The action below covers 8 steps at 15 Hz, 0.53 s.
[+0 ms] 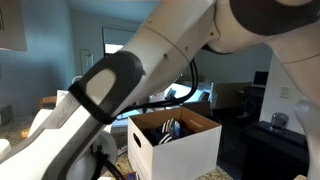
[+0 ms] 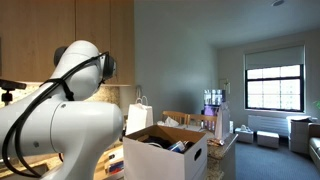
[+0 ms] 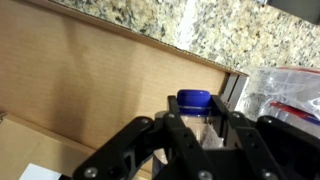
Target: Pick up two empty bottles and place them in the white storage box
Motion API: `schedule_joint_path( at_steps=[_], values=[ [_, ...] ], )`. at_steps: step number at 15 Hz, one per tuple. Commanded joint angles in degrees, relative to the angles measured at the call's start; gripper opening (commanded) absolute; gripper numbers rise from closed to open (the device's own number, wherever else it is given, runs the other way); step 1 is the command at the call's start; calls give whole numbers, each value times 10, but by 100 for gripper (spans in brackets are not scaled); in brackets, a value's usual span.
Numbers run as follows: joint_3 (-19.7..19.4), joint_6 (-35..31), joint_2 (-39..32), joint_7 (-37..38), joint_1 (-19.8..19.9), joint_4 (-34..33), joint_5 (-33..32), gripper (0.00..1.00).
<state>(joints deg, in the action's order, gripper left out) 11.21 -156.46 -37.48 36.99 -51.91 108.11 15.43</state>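
Observation:
Next, I release the clear bottle from my gripper on the dark items inside the white storage box [image 1: 168, 131], near the box's front side.
In the wrist view my gripper [image 3: 198, 125] is shut on a clear plastic bottle with a blue cap [image 3: 194, 99], held between the two black fingers over brown cardboard. The white storage box [image 1: 185, 150] stands open with a brown inside; it also shows in an exterior view [image 2: 160, 160]. Dark items lie inside it. The gripper itself is hidden behind the arm in both exterior views.
A speckled granite counter [image 3: 170, 25] runs along the top of the wrist view. A clear plastic bag [image 3: 290, 95] lies at the right. A white paper shopping bag with loop handles [image 2: 139, 117] stands behind the box. The robot arm [image 1: 110, 90] fills much of the exterior views.

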Motion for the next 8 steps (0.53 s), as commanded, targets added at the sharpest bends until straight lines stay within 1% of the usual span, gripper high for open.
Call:
schedule_joint_path(
  at_steps=[1, 2, 4, 6, 8],
  values=[
    [26, 31, 133, -2, 25, 124, 19, 15],
    [38, 63, 160, -11, 40, 138, 28, 15],
    [37, 145, 220, 9, 52, 163, 26, 15],
    [32, 199, 280, 22, 67, 188, 10, 15],
    [33, 230, 344, 18, 90, 214, -1, 15]
  ],
)
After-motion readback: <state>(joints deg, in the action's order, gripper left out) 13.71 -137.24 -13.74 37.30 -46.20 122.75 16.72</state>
